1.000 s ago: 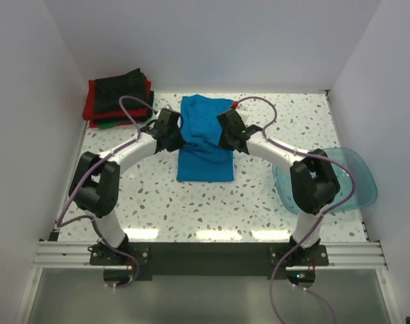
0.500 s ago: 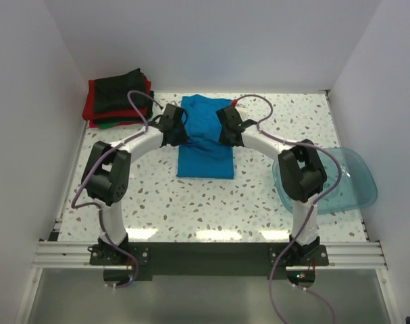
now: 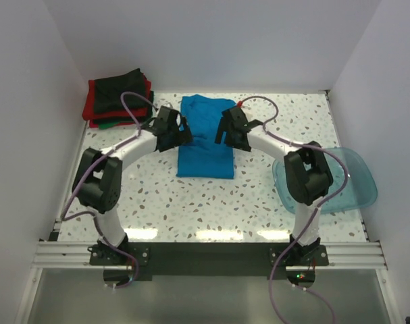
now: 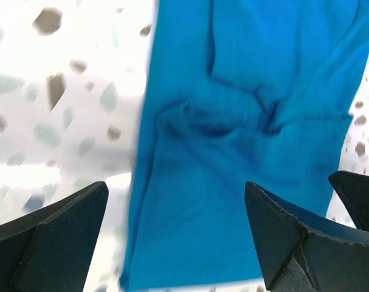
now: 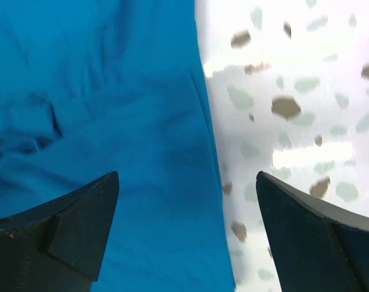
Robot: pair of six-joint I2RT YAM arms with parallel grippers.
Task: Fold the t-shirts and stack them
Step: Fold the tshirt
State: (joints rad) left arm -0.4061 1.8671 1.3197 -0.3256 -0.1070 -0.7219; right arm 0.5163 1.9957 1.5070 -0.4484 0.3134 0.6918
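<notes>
My left gripper is set to take the near corner (image 3: 179, 175) (image 4: 126, 283) of the blue t-shirt. It will close there, on the side farther away from the plastic tub.
A bright blue t-shirt (image 3: 205, 142) lies in a long folded strip at the middle of the table, with a crease across its centre. My left gripper (image 3: 184, 133) hangs open over its left edge, and the wrist view shows the blue cloth (image 4: 245, 121) below the spread left gripper (image 4: 176, 194). My right gripper (image 3: 222, 132) hangs open over the right edge, with the shirt (image 5: 99, 121) under the wide right gripper (image 5: 187, 182). Neither holds anything. Folded dark green/black and red t-shirts (image 3: 119, 98) sit stacked at the back left corner.
A translucent blue-green plastic tub (image 3: 346, 179) sits at the right edge of the speckled table (image 3: 191, 209), partly behind my right arm. White walls close the left, back and right sides.
Both grippers were shut on the blue shirt's sides and have now opened and let go. The folded upper layer now lies flat, and both wrists have drawn slightly outward.
</notes>
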